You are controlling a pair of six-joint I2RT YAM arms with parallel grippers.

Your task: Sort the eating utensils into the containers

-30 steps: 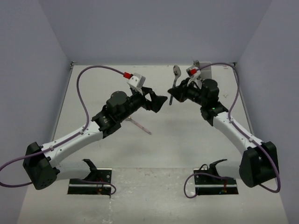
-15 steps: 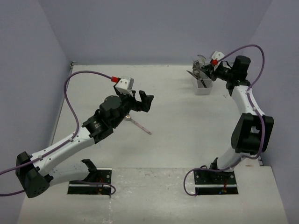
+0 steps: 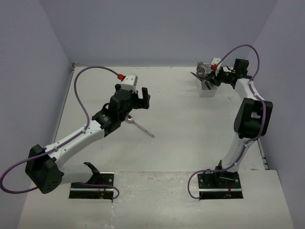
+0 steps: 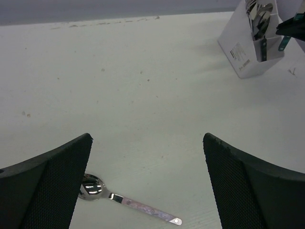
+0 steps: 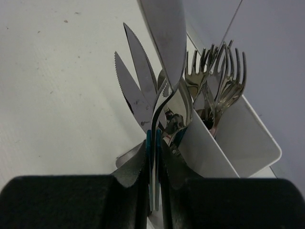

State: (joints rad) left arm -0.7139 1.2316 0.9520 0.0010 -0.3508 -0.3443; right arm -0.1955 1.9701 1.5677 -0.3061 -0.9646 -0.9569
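My left gripper is to grip the neck (image 3: pixel 135 123) (image 4: pixel 112 195) of the pink spoon next, where the spoon's bowl meets its patterned handle.
A spoon (image 3: pixel 141 127) with a pink patterned handle lies flat on the table, also low in the left wrist view as the pink spoon (image 4: pixel 127 203). My left gripper (image 3: pixel 138 98) hovers over it, open, with nothing between its jaws (image 4: pixel 147 138). At the back right stands the white container (image 3: pixel 208 89), holding forks (image 5: pixel 215 71), knives (image 5: pixel 135 90) and other utensils. My right gripper (image 3: pixel 211 78) is at the container's top, shut on the handle of a teal-handled spoon (image 5: pixel 153 152). That spoon's bowl sticks up above the container's near wall (image 5: pixel 238 138).
The container (image 4: pixel 244 45) stands close to the back wall and the right wall. The right arm reaches along the right side of the table. The left arm's purple cable loops over the table's left side.
The right arm has swung from the table's middle to the container at the back right, carrying the teal spoon. The left gripper has drawn back left over the pink spoon, staying open.
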